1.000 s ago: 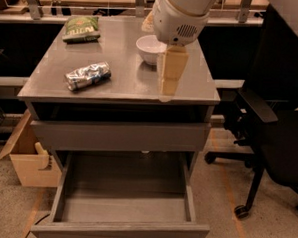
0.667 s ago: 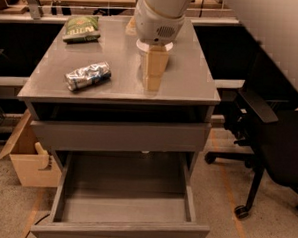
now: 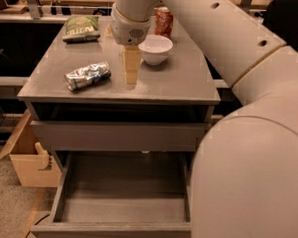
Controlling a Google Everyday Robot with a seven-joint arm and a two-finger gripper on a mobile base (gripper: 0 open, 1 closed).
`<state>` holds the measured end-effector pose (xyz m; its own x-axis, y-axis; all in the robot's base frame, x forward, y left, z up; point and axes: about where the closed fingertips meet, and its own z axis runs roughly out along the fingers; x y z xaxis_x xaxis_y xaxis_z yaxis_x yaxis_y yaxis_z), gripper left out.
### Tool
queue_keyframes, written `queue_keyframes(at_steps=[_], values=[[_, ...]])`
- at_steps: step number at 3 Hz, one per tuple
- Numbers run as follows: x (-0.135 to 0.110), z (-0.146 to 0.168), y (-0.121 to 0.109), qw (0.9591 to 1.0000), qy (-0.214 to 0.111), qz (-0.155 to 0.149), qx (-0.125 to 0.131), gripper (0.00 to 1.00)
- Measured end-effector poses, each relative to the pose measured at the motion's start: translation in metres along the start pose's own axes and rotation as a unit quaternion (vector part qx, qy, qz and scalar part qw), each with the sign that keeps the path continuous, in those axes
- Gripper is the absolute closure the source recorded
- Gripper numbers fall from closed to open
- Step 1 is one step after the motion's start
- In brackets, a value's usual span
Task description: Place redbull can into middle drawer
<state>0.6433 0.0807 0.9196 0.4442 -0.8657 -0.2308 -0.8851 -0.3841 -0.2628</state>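
Next, my gripper goes to the middle of the redbull can (image 3: 88, 76) and closes there, between its two ends.
The redbull can (image 3: 87, 75), silver and blue and crinkled, lies on its side on the left part of the grey cabinet top (image 3: 185, 88). My gripper (image 3: 131, 72) hangs straight down over the cabinet top, just right of the can and apart from it, with nothing seen in it. The middle drawer (image 3: 124, 202) is pulled out below, with a bare grey floor. The closed front of the upper drawer (image 3: 118, 135) is above it.
A white bowl (image 3: 155, 48) stands right of the gripper, a red-orange soda can (image 3: 164, 21) behind it. A green chip bag (image 3: 81, 27) lies at the back left. My arm (image 3: 247, 146) fills the right side. A cardboard box (image 3: 29, 160) sits on the floor at the left.
The gripper has moved left across the cabinet top, away from the bowl and closer to the redbull can. The arm now covers more of the right side of the view.
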Motion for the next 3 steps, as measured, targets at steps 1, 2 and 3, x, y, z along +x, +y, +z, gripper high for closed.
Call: queue_keyframes(at_steps=[1, 2, 3], values=[[-0.013, 0.015, -0.03, 0.9997, 0.003, -0.025, 0.003, 0.0], [-0.029, 0.03, -0.049, 0.9985, 0.019, -0.051, -0.002, 0.0], [-0.041, 0.047, -0.06, 0.9968, 0.034, -0.071, -0.013, 0.0]])
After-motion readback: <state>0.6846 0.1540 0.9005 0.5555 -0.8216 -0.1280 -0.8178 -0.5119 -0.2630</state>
